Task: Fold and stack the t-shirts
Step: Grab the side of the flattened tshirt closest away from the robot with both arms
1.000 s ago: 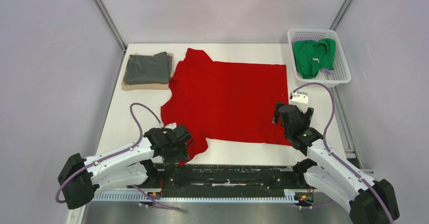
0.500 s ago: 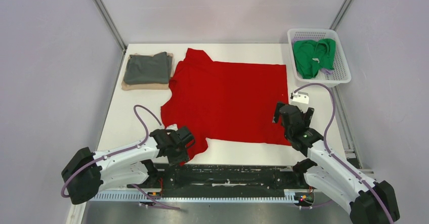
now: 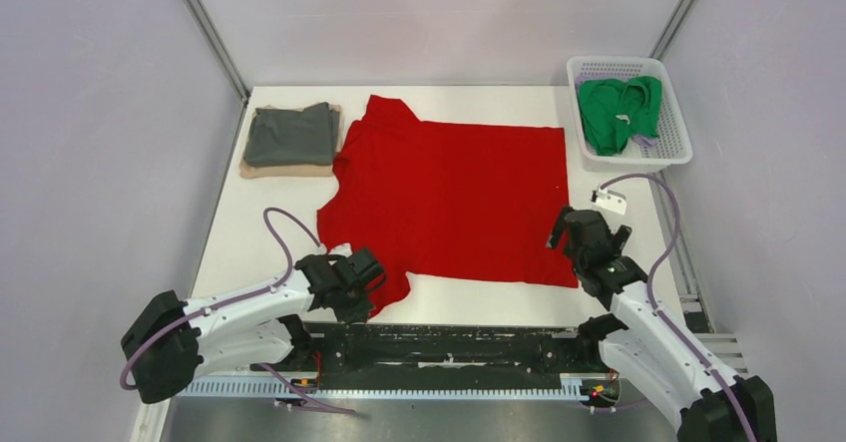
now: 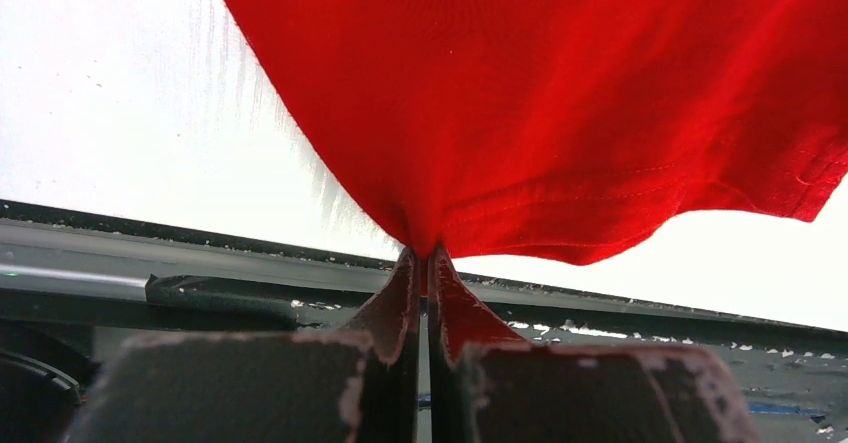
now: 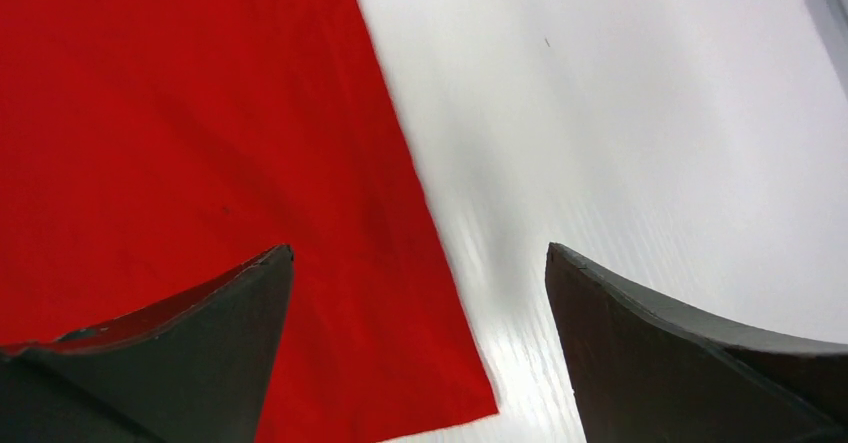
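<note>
Next, I pull my open right gripper back along the red t-shirt's side edge, to its near corner, and pinch that corner (image 3: 574,282) before folding.
A bright red t-shirt (image 3: 449,198) lies spread flat across the middle of the white table. My left gripper (image 3: 361,287) sits at its near-left sleeve and is shut on the sleeve's hem; in the left wrist view the red cloth (image 4: 560,113) bunches into a pinch at my left gripper (image 4: 424,255). My right gripper (image 3: 589,237) hovers open over the shirt's near-right corner, and the right wrist view shows that corner (image 5: 440,383) lying between the spread jaws of my right gripper (image 5: 420,253). A folded dark grey t-shirt (image 3: 291,135) rests on a folded tan one (image 3: 286,170) at the far left.
A white lattice basket (image 3: 670,145) at the far right holds a crumpled green t-shirt (image 3: 619,113). A black rail (image 3: 459,342) runs along the table's near edge.
My left gripper has closed on the red sleeve's hem. My right gripper has shifted to the right and slightly nearer, over the shirt's near-right corner, still open.
</note>
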Controlling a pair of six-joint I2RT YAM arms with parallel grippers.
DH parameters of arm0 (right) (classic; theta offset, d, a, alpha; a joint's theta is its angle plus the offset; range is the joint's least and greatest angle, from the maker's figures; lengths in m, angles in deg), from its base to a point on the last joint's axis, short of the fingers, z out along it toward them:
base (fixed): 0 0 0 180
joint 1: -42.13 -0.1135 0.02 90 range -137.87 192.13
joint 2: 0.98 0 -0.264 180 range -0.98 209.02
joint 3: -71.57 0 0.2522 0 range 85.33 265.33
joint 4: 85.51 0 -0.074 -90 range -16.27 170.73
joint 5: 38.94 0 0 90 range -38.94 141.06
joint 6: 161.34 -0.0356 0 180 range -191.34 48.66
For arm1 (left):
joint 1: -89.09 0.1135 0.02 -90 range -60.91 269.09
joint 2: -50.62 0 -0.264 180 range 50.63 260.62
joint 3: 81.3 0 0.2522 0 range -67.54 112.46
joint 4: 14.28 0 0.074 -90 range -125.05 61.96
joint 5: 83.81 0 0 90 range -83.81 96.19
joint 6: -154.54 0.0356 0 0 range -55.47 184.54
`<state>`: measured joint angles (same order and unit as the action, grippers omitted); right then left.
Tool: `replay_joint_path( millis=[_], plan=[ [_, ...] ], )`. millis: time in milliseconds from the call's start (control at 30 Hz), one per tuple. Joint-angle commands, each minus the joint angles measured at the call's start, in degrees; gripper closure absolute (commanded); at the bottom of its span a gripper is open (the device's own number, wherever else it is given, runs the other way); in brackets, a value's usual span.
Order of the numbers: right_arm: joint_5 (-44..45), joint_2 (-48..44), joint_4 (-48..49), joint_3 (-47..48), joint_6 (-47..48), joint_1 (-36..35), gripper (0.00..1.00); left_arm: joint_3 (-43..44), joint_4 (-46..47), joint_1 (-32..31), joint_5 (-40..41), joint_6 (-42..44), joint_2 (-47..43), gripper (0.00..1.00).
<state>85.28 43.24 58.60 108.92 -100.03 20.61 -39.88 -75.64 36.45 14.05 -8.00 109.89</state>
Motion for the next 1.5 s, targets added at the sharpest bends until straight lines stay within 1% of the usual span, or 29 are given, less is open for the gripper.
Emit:
replay_joint_path(
  millis=[0, 67, 167, 300, 467, 600, 733, 967, 1067, 1200, 1467],
  plan=[
    [-8.5, -1.5, -8.2, -2.1, -4.0, 4.5, 0.02, -0.8, 0.6, -0.2, 0.7, 1.9, -2.0, 0.98],
    [-9.3, -3.4, -10.0, -3.4, -5.9, 4.8, 0.02, -1.1, -0.8, -0.2, -0.4, 1.4, -3.1, 0.98],
    [-10.1, -6.2, -12.2, -4.8, -8.8, 5.0, 0.06, -1.6, -2.5, -0.2, -2.4, 0.9, -5.0, 0.98],
    [-7.7, -9.3, -14.9, -5.6, -10.6, 4.9, 0.13, -2.0, -4.1, -0.4, -6.2, 0.6, -6.7, 0.98],
    [-6.5, -11.3, -14.8, -6.3, -11.0, 4.9, 0.21, -0.4, -9.2, -2.2, -6.7, -0.3, -7.3, 0.98],
    [-6.6, -10.3, -14.8, -6.5, -11.5, 4.9, 0.26, 1.0, -11.8, -3.7, -6.8, -1.3, -8.3, 0.98],
    [-6.1, -8.4, -14.8, -6.8, -12.0, 4.9, 0.28, 0.8, -11.6, -4.1, -6.6, -1.7, -8.6, 0.98],
    [-7.8, -6.3, -14.1, -9.8, -15.0, 4.9, 0.33, 1.6, -11.1, -4.4, -5.3, -1.3, -8.8, 0.98],
    [-7.5, -6.7, -14.0, -10.0, -15.1, 4.9, 0.39, 1.6, -11.0, -4.4, -5.0, -1.0, -9.1, 0.98],
    [-8.5, -7.9, -13.4, -10.5, -15.5, 4.9, 0.53, 2.1, -11.0, -4.4, -4.2, -0.9, -9.3, 0.98],
    [-10.3, -7.3, -13.8, -10.0, -14.5, 4.9, 0.74, 3.5, -10.7, -4.4, -3.6, 0.2, -9.3, 0.98]
  ],
)
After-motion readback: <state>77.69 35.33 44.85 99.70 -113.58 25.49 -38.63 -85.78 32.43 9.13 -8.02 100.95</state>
